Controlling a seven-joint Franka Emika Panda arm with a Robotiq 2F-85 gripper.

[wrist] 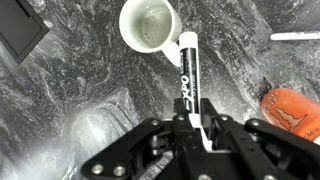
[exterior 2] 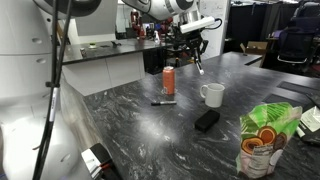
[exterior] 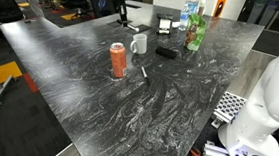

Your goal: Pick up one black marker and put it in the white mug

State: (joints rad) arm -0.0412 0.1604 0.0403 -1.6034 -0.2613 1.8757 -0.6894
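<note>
Next, the gripper needs to move the black marker, its tip still above the mug and off to one side, over the opening and lower it before releasing it inside the open white mug (exterior: 138,38) (wrist: 149,23) that stands next to the orange can.
My gripper (wrist: 190,122) is shut on a black marker (wrist: 186,78) with white lettering, which points out from the jaws toward the white mug (wrist: 150,25). In the wrist view the marker's tip lies at the mug's rim, and the mug looks empty. In an exterior view the gripper (exterior 2: 193,48) hangs well above the table with the marker (exterior 2: 199,66) slanting down, up and behind the mug (exterior 2: 212,95). A second black marker (exterior 2: 163,102) lies flat on the table in front of the orange can (exterior 2: 169,80). The mug (exterior: 139,44) also shows beside the can (exterior: 118,60).
A black rectangular block (exterior 2: 206,120) lies near the mug and shows in the wrist view (wrist: 20,25). A green snack bag (exterior 2: 262,140) stands at one table end, with a bottle (exterior: 192,9) behind the bag (exterior: 195,31). The dark marbled table (exterior: 162,106) has open surface toward the front.
</note>
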